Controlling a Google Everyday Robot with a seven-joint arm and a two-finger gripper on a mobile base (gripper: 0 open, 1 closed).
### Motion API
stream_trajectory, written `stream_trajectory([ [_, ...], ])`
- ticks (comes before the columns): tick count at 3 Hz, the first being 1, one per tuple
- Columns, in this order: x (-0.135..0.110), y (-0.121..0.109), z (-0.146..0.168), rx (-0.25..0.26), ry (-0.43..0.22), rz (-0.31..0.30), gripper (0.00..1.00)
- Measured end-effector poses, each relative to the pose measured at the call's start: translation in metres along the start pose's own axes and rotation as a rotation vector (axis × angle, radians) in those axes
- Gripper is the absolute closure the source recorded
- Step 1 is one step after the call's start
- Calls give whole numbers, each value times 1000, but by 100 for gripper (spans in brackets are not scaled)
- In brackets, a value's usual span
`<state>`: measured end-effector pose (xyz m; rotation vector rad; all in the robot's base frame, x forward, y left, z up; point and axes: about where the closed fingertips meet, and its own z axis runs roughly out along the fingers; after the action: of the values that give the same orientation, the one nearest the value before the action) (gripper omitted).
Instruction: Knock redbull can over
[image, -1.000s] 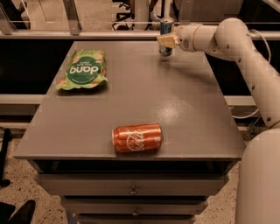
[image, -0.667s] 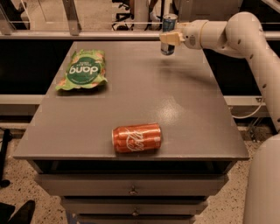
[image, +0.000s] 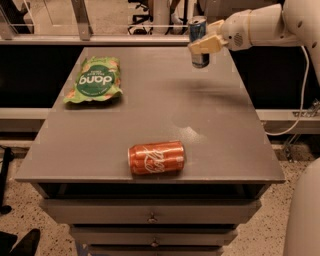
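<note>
The robot's gripper should release the redbull can on its side on the grey table, level with the green snack bag (image: 191, 76).
The redbull can (image: 198, 29), slim and blue-and-silver with a silver top, is held upright above the table near the far edge of the grey table (image: 150, 110), right of middle. My gripper (image: 204, 39) reaches in from the right and is shut on the can. One cream finger (image: 203, 46) crosses the front of the can's middle and the other sits behind it at the upper right. The white arm (image: 260, 25) stretches off to the right.
An orange-red soda can (image: 156, 157) lies on its side near the table's front edge. A green snack bag (image: 94, 79) lies at the back left. Drawers (image: 150, 217) sit under the tabletop. A railing (image: 100, 37) runs behind the table.
The gripper and the redbull can have moved together a little to the right along the far edge. The can is still upright. The soda can and the bag have not moved.
</note>
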<state>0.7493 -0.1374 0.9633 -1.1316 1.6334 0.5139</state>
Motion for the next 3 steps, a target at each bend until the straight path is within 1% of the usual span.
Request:
stream_trajectory([
  [1, 6, 21, -13, -107, 97, -97, 100],
  [2, 24, 50, -15, -275, 246, -239, 100],
  [3, 45, 71, -9, -412, 344, -314, 100],
])
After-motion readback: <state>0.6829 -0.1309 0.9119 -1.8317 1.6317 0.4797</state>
